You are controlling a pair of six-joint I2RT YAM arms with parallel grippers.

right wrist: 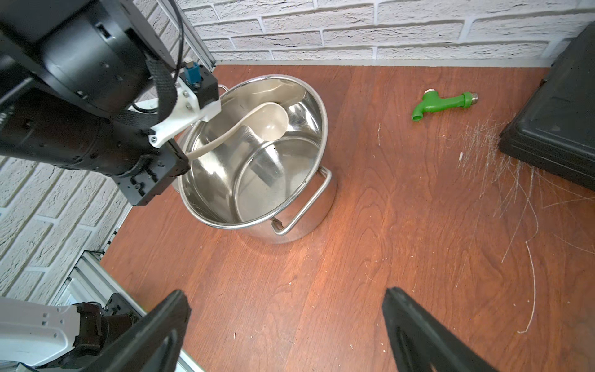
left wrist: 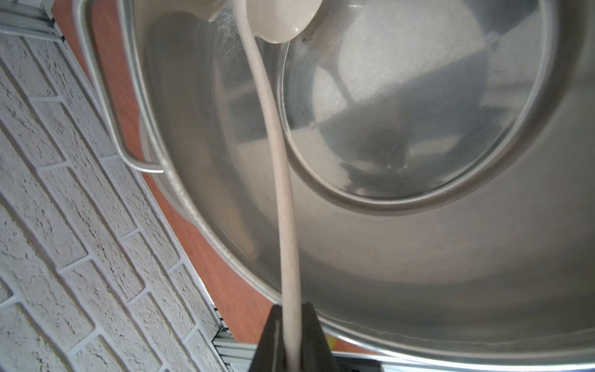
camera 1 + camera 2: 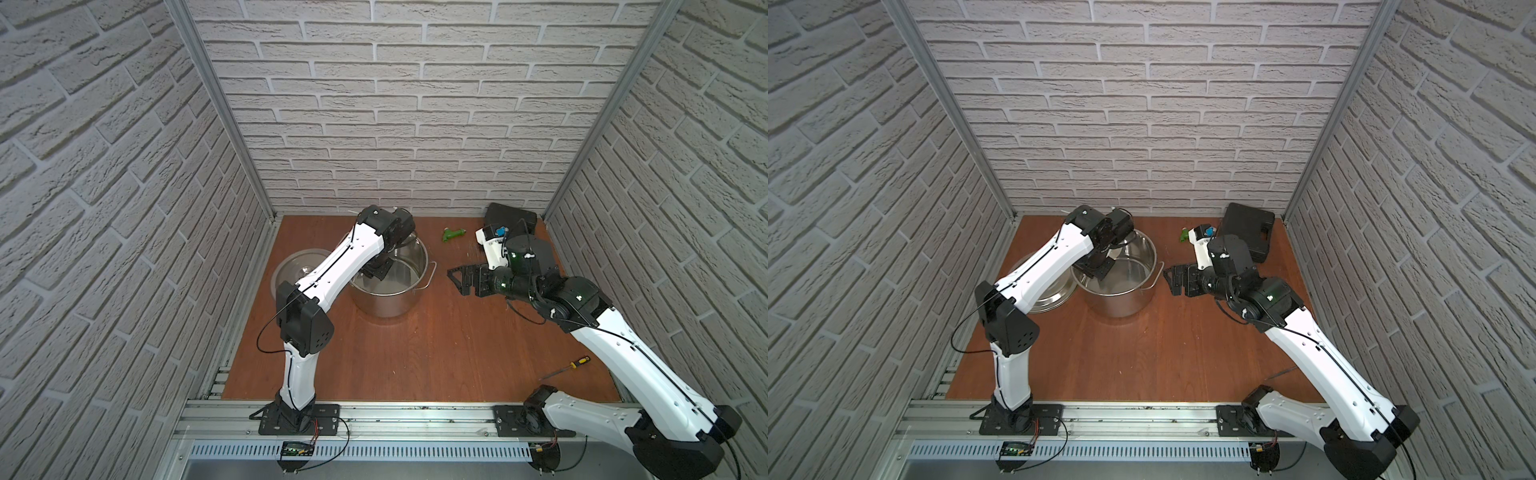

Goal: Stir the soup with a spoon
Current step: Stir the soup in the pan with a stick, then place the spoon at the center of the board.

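Observation:
Next, I set the cream spoon from my left gripper on the bare table (image 3: pixel 485 307) between the steel pot and the screwdriver.
The steel pot (image 3: pixel 386 303) (image 3: pixel 1121 303) stands on the wooden table at the back centre. My left gripper (image 2: pixel 291 309) (image 1: pixel 175 157) is shut on the slim handle of the cream spoon (image 2: pixel 278 161). It hangs over the pot's left rim. The spoon's round bowl (image 1: pixel 270 124) lies against the far inner wall of the pot (image 1: pixel 309 225), above the bottom. Only shiny steel shows inside; I see no soup. In both top views the left arm hides the spoon. My right gripper (image 1: pixel 286 296) (image 3: pixel 457 278) hovers open and empty over bare table to the right of the pot.
A steel lid (image 3: pixel 297 266) lies left of the pot under the left arm. A green tap fitting (image 1: pixel 441 104) and a black case (image 1: pixel 553 128) sit at the back right. A yellow-and-black screwdriver (image 3: pixel 571 366) lies near the right arm's base.

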